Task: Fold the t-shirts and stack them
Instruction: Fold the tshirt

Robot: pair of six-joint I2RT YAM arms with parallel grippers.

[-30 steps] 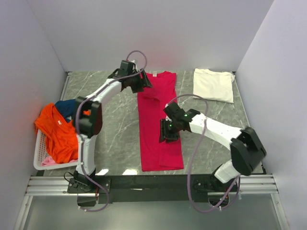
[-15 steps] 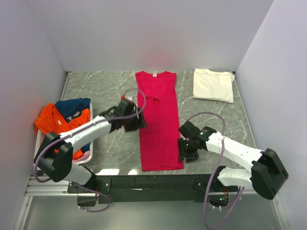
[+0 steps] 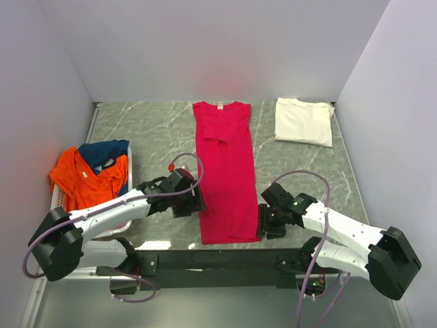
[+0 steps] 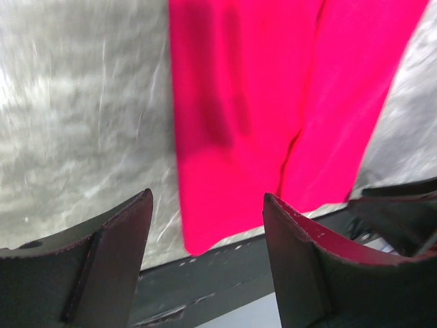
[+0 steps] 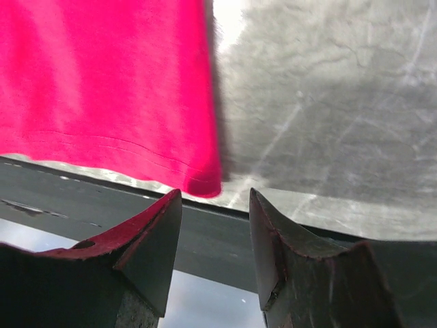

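Note:
My left gripper will grab the crimson-pink t-shirt's near corner (image 3: 204, 239) (image 4: 194, 240), the one toward the basket, because the hem is to be folded up.
A crimson-pink t-shirt (image 3: 225, 171) lies flat as a long narrow strip down the table's middle, neck label at the far end. My left gripper (image 3: 198, 203) is open and empty beside its near left edge; the shirt's near left corner (image 4: 198, 236) shows between the jaws. My right gripper (image 3: 265, 224) is open and empty beside the near right corner (image 5: 201, 181). A folded cream-white t-shirt (image 3: 304, 121) lies at the far right. Orange (image 3: 85, 184) and navy (image 3: 102, 152) t-shirts are heaped in the basket.
A white slatted basket (image 3: 60, 229) stands at the left near the wall. The table's near edge and a black rail (image 3: 225, 256) run just below both grippers. Grey walls close in the left, back and right.
Both arms have drawn back from the shirt's far and middle parts to its near hem. The left gripper came down the left edge, the right gripper moved to the near right corner. The shirt lies unmoved.

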